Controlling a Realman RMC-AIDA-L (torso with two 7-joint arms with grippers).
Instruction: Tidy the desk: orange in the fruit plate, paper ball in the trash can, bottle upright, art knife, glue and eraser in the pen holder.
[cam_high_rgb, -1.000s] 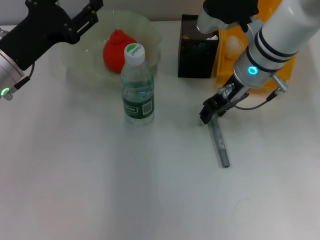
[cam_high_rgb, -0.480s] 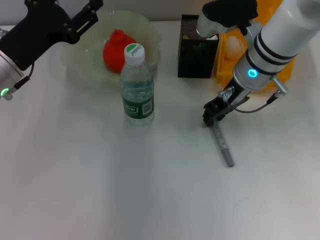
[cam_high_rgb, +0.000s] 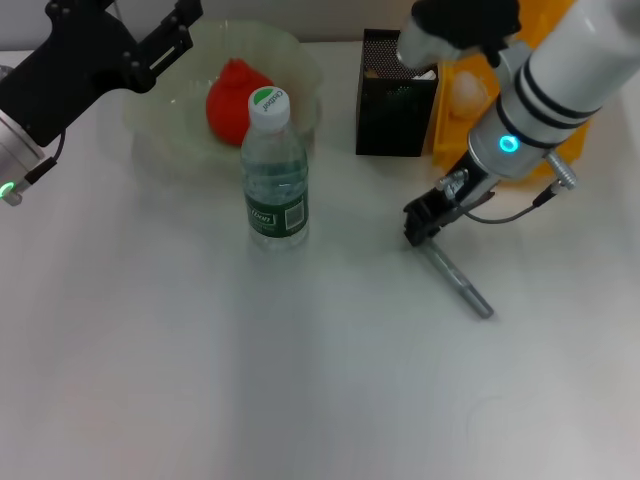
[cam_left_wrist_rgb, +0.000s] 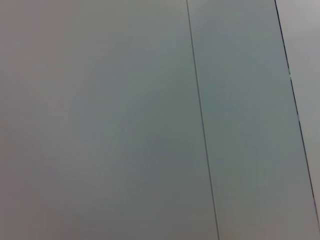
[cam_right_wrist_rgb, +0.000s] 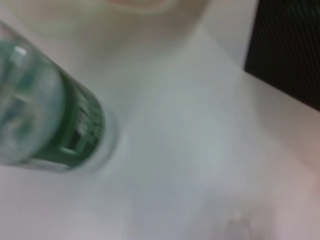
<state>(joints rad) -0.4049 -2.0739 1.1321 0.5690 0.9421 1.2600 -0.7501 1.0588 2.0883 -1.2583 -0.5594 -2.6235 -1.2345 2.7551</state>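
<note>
My right gripper will release the grey art knife inside the black mesh pen holder (cam_high_rgb: 391, 56), against the back side of the holder.
The orange (cam_high_rgb: 232, 95) lies in the pale-green fruit plate (cam_high_rgb: 150, 135) at the back left. In front of the plate the bottle (cam_high_rgb: 275, 180) stands upright; it also shows in the right wrist view (cam_right_wrist_rgb: 47, 120). The black mesh pen holder (cam_high_rgb: 392, 110) stands beside the yellow trash can (cam_high_rgb: 447, 135), with the paper ball (cam_high_rgb: 468, 90) inside the can. The grey art knife (cam_high_rgb: 460, 283) lies slanted on the table, and my right gripper (cam_high_rgb: 424, 223) is shut on its far end. My left gripper (cam_high_rgb: 128, 15) hangs open over the plate's back left. Glue and eraser are out of view.
My right arm's white forearm (cam_high_rgb: 570, 70) crosses over the trash can. Bare white tabletop (cam_high_rgb: 300, 400) spreads across the front half. The left wrist view holds only a plain grey surface with thin dark lines.
The art knife has pivoted about the end in my right gripper, and its free end has swung to the right. The left arm has barely moved.
</note>
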